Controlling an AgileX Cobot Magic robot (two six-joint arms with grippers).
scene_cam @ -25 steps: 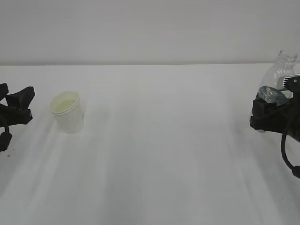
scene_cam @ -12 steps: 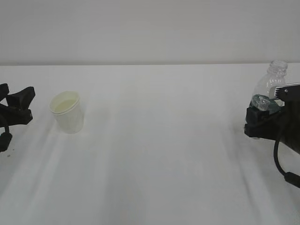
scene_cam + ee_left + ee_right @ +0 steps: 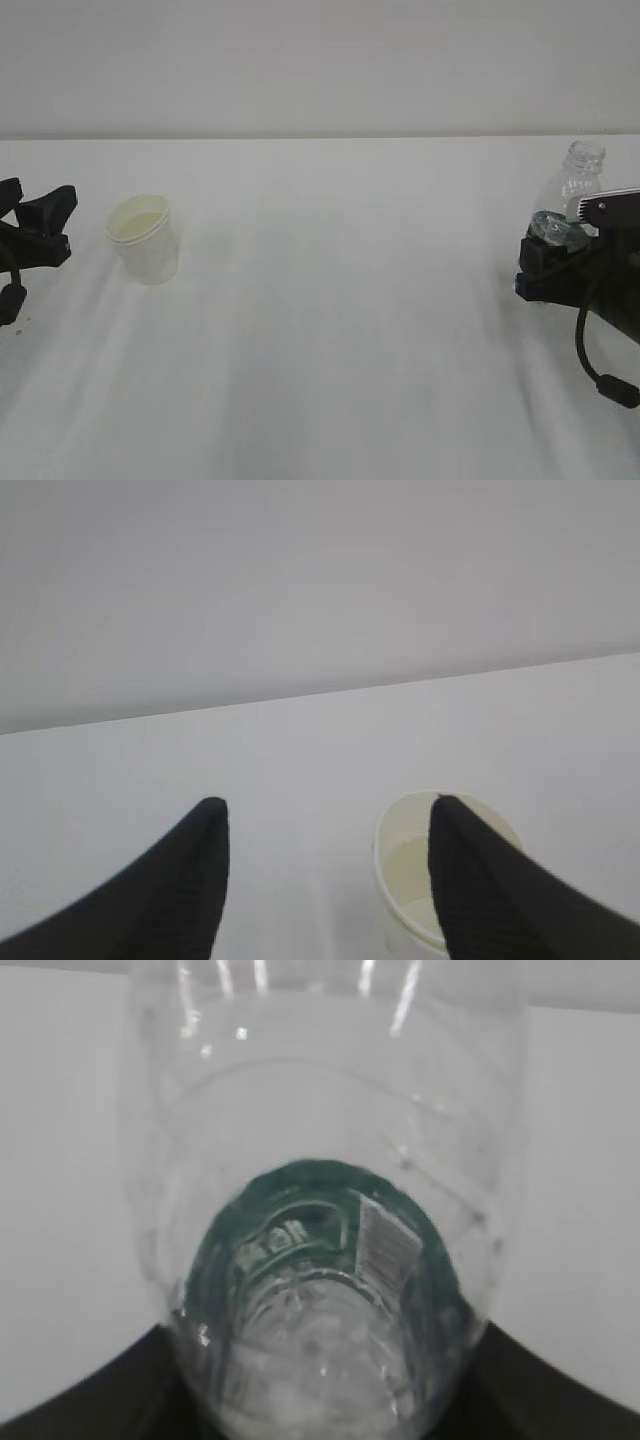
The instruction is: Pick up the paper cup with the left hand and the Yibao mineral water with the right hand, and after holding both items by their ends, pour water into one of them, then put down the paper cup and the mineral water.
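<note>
I need to release the Yibao mineral water bottle from my right gripper on the white table (image 3: pixel 511 296), just by the black fingertips, cup side.
The white paper cup (image 3: pixel 146 240) stands upright on the table, a short way right of my left gripper (image 3: pixel 64 223), which is open and apart from it. In the left wrist view the cup (image 3: pixel 405 852) sits partly behind the right fingertip (image 3: pixel 470 880), and nothing lies between the fingers of that gripper (image 3: pixel 325 808). At the far right my right gripper (image 3: pixel 545 258) is shut on the lower end of the clear Yibao mineral water bottle (image 3: pixel 577 178), whose open neck points up. Seen from the right wrist, the bottle (image 3: pixel 320 1160) with its green label fills the frame between the black fingers of the gripper (image 3: pixel 320 1385).
The white table (image 3: pixel 330 320) stretches between the two arms with nothing else on it. A pale wall (image 3: pixel 320 60) closes the far side. A black cable (image 3: pixel 590 355) hangs below the right gripper.
My right gripper has carried the bottle left and lower. The left gripper and the paper cup have stayed where they were.
</note>
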